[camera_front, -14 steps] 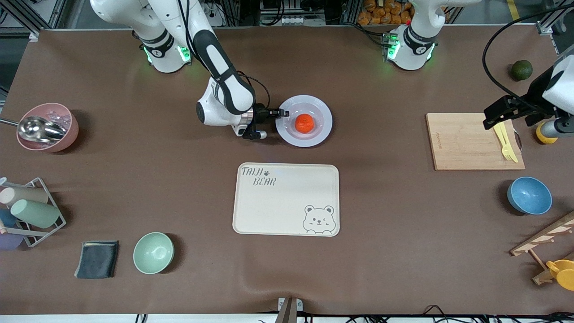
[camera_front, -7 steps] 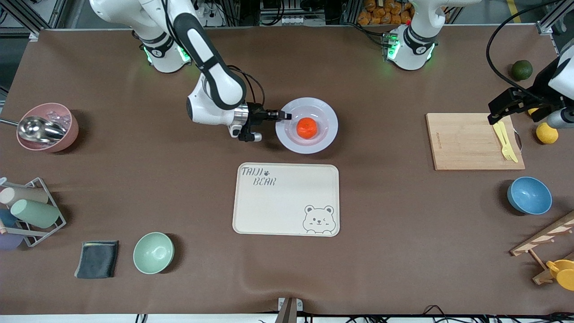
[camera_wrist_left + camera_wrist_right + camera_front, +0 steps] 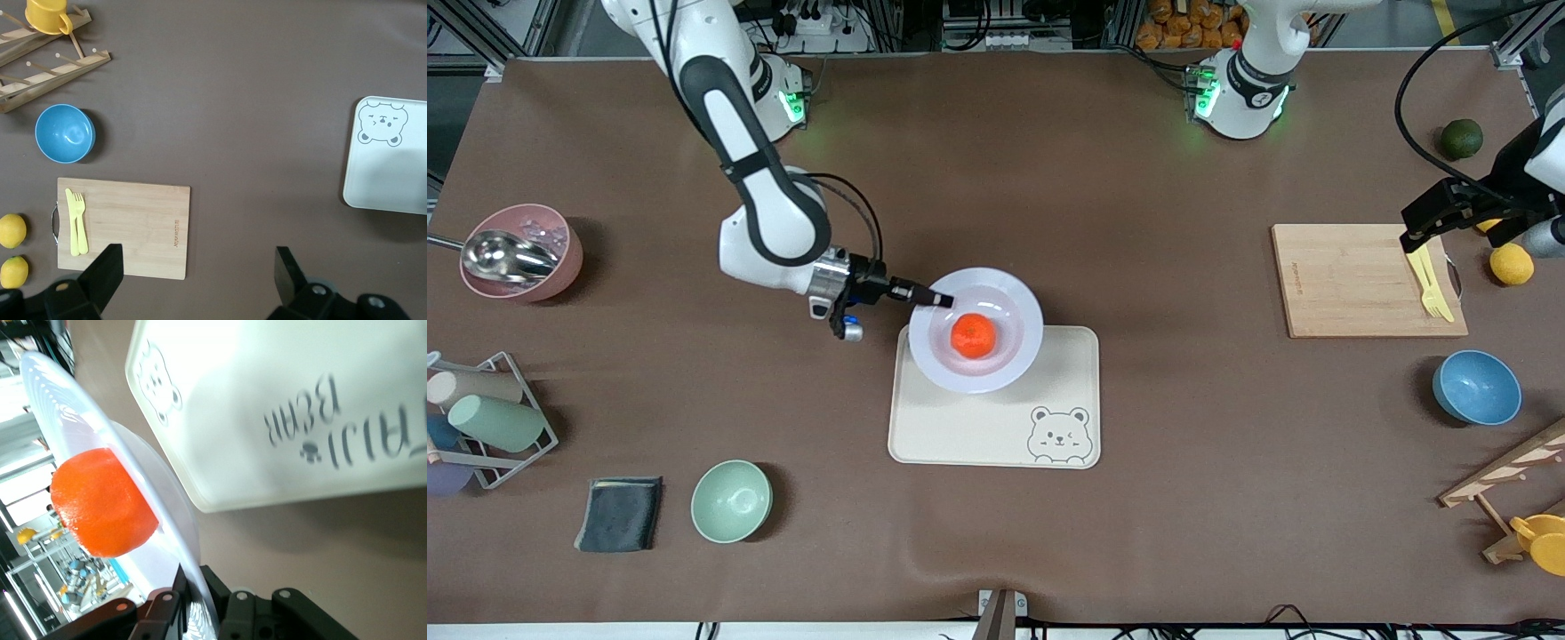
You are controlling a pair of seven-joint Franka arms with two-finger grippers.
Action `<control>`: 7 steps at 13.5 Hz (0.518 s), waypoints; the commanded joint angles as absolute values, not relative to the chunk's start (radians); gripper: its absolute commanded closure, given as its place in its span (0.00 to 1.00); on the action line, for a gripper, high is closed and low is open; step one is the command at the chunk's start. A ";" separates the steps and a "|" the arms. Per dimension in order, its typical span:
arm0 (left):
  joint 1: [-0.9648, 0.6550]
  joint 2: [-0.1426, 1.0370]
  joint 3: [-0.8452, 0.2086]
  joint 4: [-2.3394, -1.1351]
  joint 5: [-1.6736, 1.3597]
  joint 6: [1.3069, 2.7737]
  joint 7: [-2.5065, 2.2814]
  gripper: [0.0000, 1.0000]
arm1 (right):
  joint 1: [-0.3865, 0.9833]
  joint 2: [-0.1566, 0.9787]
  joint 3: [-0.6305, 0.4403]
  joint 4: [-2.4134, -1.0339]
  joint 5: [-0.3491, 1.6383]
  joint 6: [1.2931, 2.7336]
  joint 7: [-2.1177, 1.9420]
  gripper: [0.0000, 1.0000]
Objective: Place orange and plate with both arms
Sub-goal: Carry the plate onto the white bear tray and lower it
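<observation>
Next, I set the plate with the orange down on the bear tray (image 3: 1018, 401) (image 3: 208, 397), covering most of the bear's face, using my right gripper. The plate is now held over that tray.
The pale plate (image 3: 1014, 298) carries the orange (image 3: 973, 336) at its centre. My right gripper (image 3: 941, 301) is shut on the plate's rim and holds it over the part of the bear tray (image 3: 978, 427) closest to the robots. In the right wrist view the plate (image 3: 80, 407) is seen edge-on with the orange (image 3: 100, 503) on it. The rim is pinched in the right gripper (image 3: 200, 587), and the tray (image 3: 280, 380) lies below. My left gripper (image 3: 1427, 222) waits open and empty above the edge of the cutting board; the left wrist view shows this gripper (image 3: 197, 260) with nothing in it.
Toward the left arm's end lie a wooden cutting board (image 3: 1352, 280) with a yellow fork (image 3: 1427, 280), a lemon (image 3: 1512, 264), a dark green fruit (image 3: 1461, 139) and a blue bowl (image 3: 1476, 388). Toward the right arm's end are a pink bowl (image 3: 520, 253), a green bowl (image 3: 731, 500), a cloth (image 3: 619, 514) and a cup rack (image 3: 480, 418).
My right arm has carried the plate with the orange from the table's middle toward the front camera, to over the bear tray. The left gripper has shifted only slightly.
</observation>
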State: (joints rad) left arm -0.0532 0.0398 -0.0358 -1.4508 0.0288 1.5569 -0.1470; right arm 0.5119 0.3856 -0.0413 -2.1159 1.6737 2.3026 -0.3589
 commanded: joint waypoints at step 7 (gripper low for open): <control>-0.049 0.025 -0.032 -1.471 0.026 1.557 -0.140 0.00 | 0.545 0.656 -0.023 -1.772 1.694 2.557 -0.203 1.00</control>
State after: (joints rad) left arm -0.0512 0.0399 -0.0337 -1.4564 0.0287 1.5569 -0.1470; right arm 0.5349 0.6007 -0.0245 -1.8575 1.6738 2.5354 -0.2546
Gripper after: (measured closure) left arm 0.000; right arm 0.907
